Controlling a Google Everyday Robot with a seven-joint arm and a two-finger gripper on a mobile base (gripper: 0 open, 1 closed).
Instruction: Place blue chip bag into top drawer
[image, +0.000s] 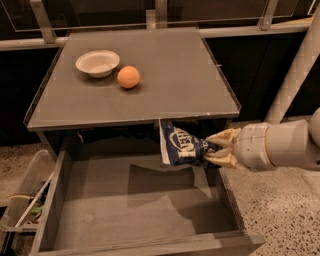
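Next, I let the blue chip bag, now hanging above the open drawer, go on the bare bottom (156, 179) near the middle of the open top drawer.
The blue chip bag (181, 144), dark blue with white lettering, hangs in the air just in front of the cabinet top's front edge, above the back right part of the open top drawer (135, 200). My gripper (215, 148) comes in from the right on a white arm and is shut on the bag's right end. The drawer is pulled out wide, grey, with a bare flat bottom and low side walls.
On the cabinet top (165, 75) stand a white bowl (97, 62) and an orange (128, 77) at the back left. A clear plastic bin (22, 200) of clutter sits left of the drawer. A metal rail runs behind. The floor is speckled.
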